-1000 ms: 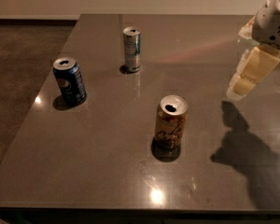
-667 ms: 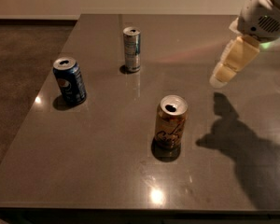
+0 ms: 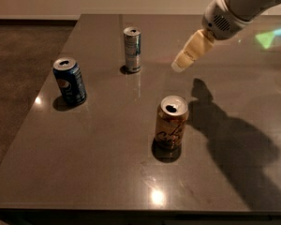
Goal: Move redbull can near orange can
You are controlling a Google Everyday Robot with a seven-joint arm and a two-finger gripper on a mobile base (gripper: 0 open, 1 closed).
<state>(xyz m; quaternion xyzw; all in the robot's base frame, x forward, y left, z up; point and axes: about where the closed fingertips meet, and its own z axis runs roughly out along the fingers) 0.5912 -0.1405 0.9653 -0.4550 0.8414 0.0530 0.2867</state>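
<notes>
The redbull can's upper part [image 3: 132, 38] is the next place for my gripper to go and close, so that I can then move the can near the orange can.
The redbull can [image 3: 132, 49], slim and silver with blue panels, stands upright at the back middle of the dark table [image 3: 107, 163]. The orange can [image 3: 171, 123], stouter with dark script and an open top, stands upright nearer the front, to the right of the redbull can. My gripper [image 3: 181, 62] hangs above the table to the right of the redbull can, behind the orange can, touching neither. It holds nothing that I can see.
A wider dark blue can [image 3: 70, 81] with a round logo stands upright at the left of the table. The table's left edge drops to a dark floor [image 3: 18, 69]. The arm's shadow [image 3: 225, 139] lies on the right part of the table.
My gripper and arm have moved left and a little toward the back, closer to the redbull can. The three cans have not moved.
</notes>
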